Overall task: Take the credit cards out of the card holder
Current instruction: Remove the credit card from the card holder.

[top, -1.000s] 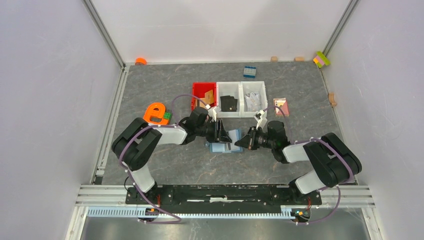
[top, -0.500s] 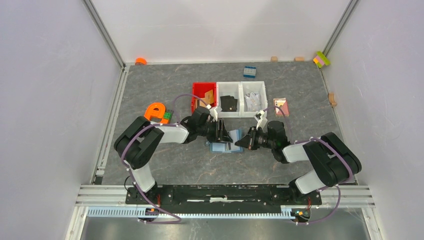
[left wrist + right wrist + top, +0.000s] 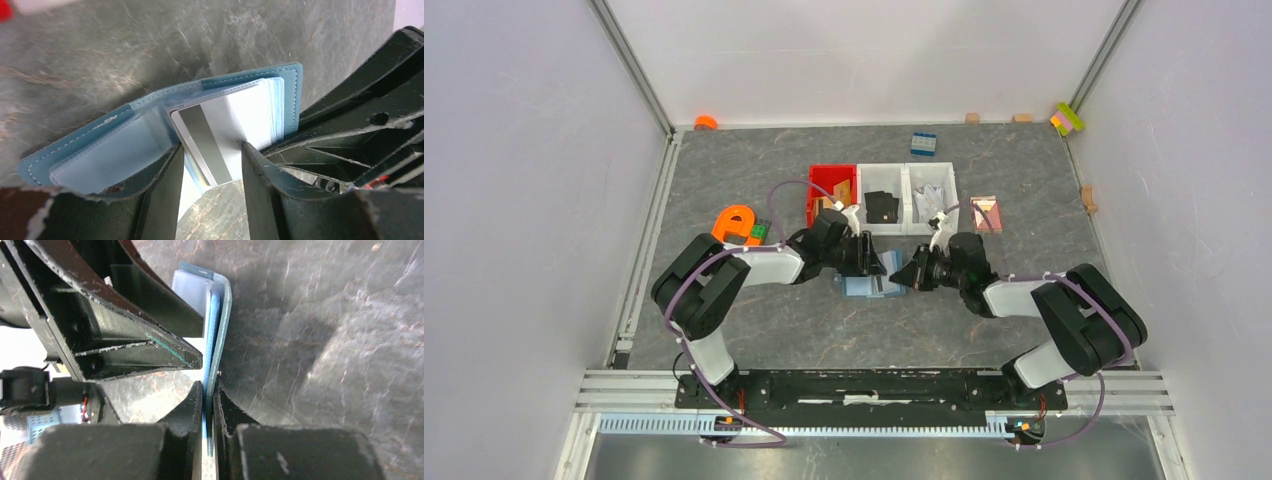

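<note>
My right gripper should lower the card holder's flap and take its outer edge (image 3: 294,105), because the flap stands steeply raised and my grippers crowd the white credit card.
The steel-blue card holder (image 3: 864,288) lies open on the table between my two grippers. In the left wrist view the card holder (image 3: 75,145) shows clear sleeves, and a white credit card (image 3: 225,125) with a grey stripe sticks partly out of one. My left gripper (image 3: 211,150) is open, its fingers either side of that card, with a gap at the left finger. My right gripper (image 3: 209,387) is shut on the edge of one flap of the card holder (image 3: 222,315), seen edge-on and raised. From above, the left gripper (image 3: 876,265) and right gripper (image 3: 908,276) almost meet.
Behind the grippers stand a red bin (image 3: 820,180) with a tan card, a white bin (image 3: 882,228) with a black card and a second white bin (image 3: 931,228) with silvery cards. An orange part (image 3: 736,225), a blue brick (image 3: 923,143) and a pinkish object (image 3: 986,212) lie around.
Both grippers have shifted a little toward the bins. The right one has also moved left, and the wallet flap it holds has come up with it.
</note>
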`<control>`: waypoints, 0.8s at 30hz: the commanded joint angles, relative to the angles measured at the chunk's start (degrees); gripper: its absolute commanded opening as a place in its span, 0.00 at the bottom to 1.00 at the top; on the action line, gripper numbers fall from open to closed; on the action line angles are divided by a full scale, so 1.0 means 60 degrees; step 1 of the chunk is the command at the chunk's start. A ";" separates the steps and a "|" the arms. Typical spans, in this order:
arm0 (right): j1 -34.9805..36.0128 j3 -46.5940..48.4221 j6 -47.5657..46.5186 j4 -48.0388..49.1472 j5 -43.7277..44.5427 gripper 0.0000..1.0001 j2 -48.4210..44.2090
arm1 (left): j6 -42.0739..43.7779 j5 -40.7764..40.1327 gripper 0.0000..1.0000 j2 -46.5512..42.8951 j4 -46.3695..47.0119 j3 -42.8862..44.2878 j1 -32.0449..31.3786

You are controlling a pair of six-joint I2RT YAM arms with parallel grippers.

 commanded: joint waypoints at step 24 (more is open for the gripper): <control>-0.0248 -0.0452 -0.0439 0.1017 0.0544 0.52 -0.0594 | -0.0122 0.0719 0.35 0.0610 0.1306 0.0070 0.0065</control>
